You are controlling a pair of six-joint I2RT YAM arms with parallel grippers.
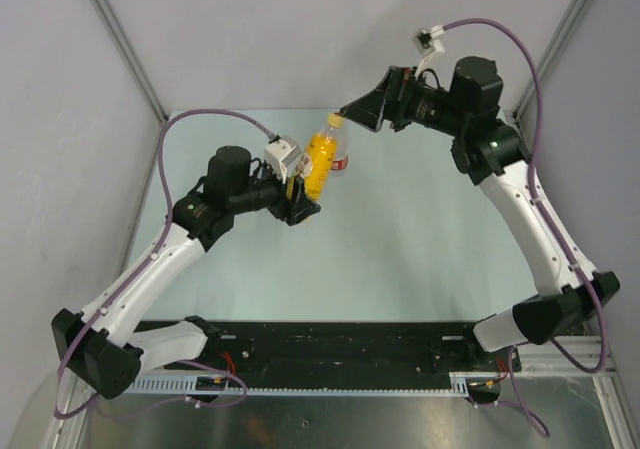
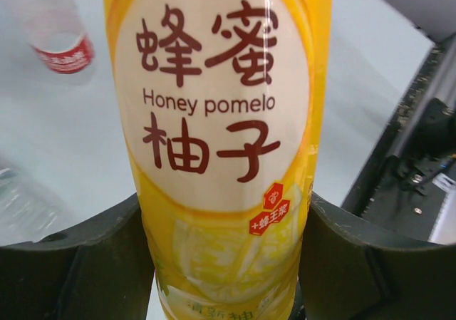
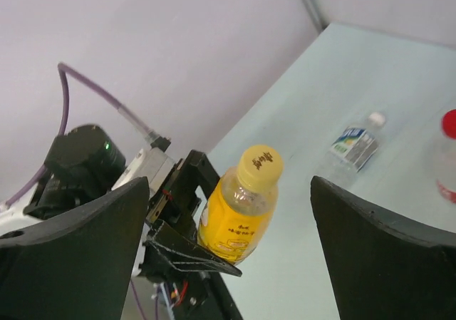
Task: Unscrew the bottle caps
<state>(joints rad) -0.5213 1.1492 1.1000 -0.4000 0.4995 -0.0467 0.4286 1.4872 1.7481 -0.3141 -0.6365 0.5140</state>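
Next, I close my right gripper on the yellow cap (image 1: 334, 120) (image 3: 259, 166) of the yellow-orange bottle, which my left gripper holds by its body.
My left gripper (image 1: 310, 187) (image 2: 228, 224) is shut on the body of the yellow-orange bottle (image 1: 319, 161) (image 2: 221, 120) and holds it tilted above the table. The bottle's yellow cap (image 1: 334, 121) (image 3: 261, 165) sits on its neck. My right gripper (image 1: 352, 115) (image 3: 229, 186) stands wide open just beyond the cap, its fingers (image 3: 385, 249) apart from it on both sides. A clear bottle with a red-white label (image 1: 342, 160) (image 2: 63, 53) stands behind, with its red cap (image 3: 449, 123) at the frame edge. A blue-white labelled bottle (image 3: 354, 146) lies flat with a white cap (image 3: 376, 119).
The pale green table (image 1: 410, 249) is enclosed by grey walls at the back and sides. Both arm bases sit on a black rail (image 1: 330, 354) at the near edge. A purple cable (image 1: 215, 116) loops over the left arm.
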